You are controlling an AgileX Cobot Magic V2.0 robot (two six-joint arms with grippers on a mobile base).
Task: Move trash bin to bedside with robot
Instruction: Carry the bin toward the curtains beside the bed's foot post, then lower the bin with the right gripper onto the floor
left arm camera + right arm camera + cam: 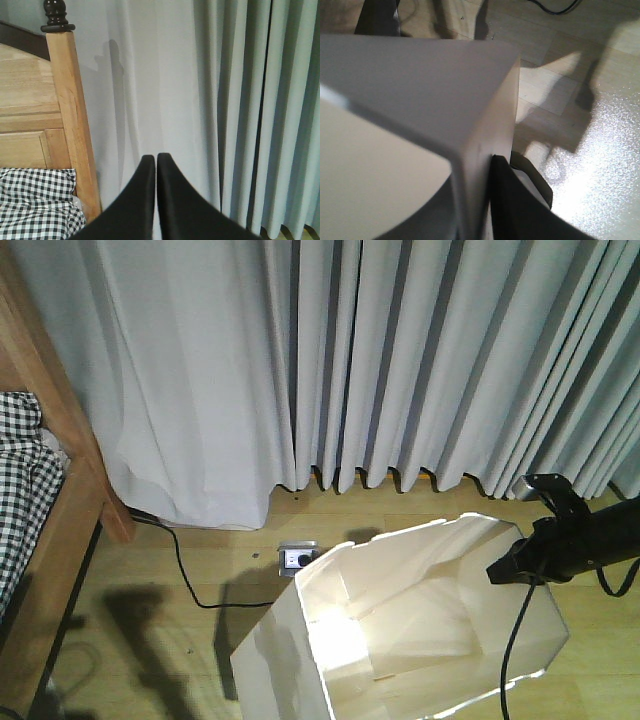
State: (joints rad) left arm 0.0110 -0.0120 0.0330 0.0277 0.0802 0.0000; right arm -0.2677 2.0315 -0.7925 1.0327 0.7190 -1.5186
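Observation:
Next, I put the white trash bin, which is tilted now, on the floor (366, 668) before the floor socket box with my right gripper.
The white trash bin (400, 630) is at the lower middle-right of the front view, tilted, its cream inside showing. My right gripper (515, 565) is shut on the bin's right rim wall; in the right wrist view the wall (480, 150) runs between the jaws, one black finger (512, 200) on its outer side. The bed (40, 490), with a wooden frame and checked bedding, is at the left edge. My left gripper (152, 160) is shut and empty, held in the air in front of the curtain, with the bedpost (70, 110) to its left.
Grey curtains (350, 360) hang across the back. A floor socket box (296, 558) lies on the wooden floor behind the bin, with a black cable (185, 570) running left toward the bed.

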